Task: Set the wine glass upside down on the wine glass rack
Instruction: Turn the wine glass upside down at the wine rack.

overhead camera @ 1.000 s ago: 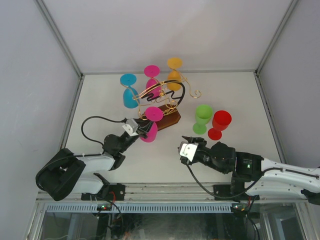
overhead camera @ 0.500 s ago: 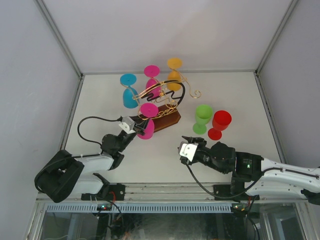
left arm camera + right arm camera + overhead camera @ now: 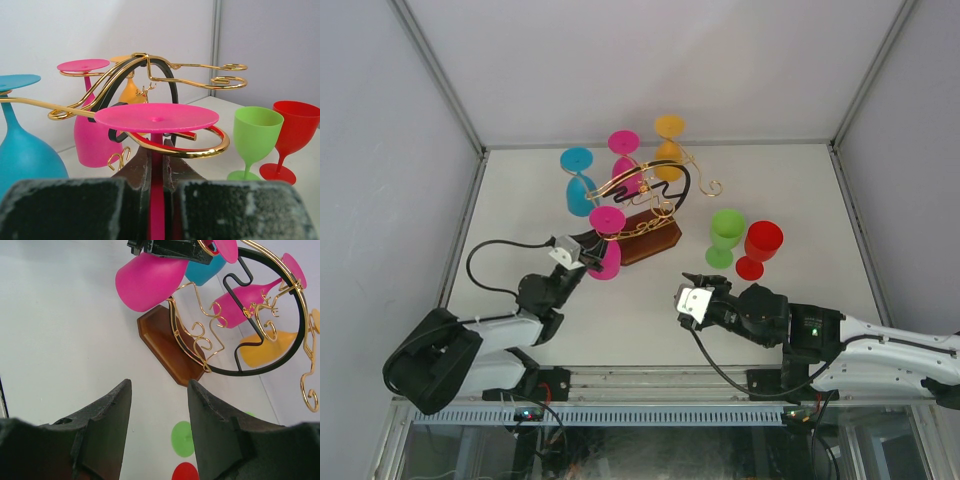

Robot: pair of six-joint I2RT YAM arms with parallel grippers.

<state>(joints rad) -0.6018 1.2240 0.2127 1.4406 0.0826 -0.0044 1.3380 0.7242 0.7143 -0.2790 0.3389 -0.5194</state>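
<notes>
My left gripper will release the pink wine glass so it hangs from the rack's empty curled gold arm (image 3: 620, 236) (image 3: 187, 142) nearest me.
My left gripper (image 3: 592, 250) is shut on the stem of a pink wine glass (image 3: 606, 240), held upside down with its flat foot up. In the left wrist view the stem (image 3: 156, 200) runs between my fingers (image 3: 134, 172), and the pink foot (image 3: 156, 117) sits just above a curled gold arm (image 3: 200, 149) of the wine glass rack (image 3: 645, 200). The rack has gold scroll wire, a black band and a brown wooden base (image 3: 170, 347). A blue glass (image 3: 579, 180), a second pink glass (image 3: 625, 160) and an orange glass (image 3: 669, 145) hang on it. My right gripper (image 3: 705, 288) is open and empty.
A green glass (image 3: 725, 235) and a red glass (image 3: 758, 248) stand upright on the white table (image 3: 520, 200) right of the rack, just beyond my right gripper. Grey walls enclose the table on three sides.
My left gripper has carried the pink glass mostly to the left, toward the rack's front scroll arm. The right arm has barely moved.
</notes>
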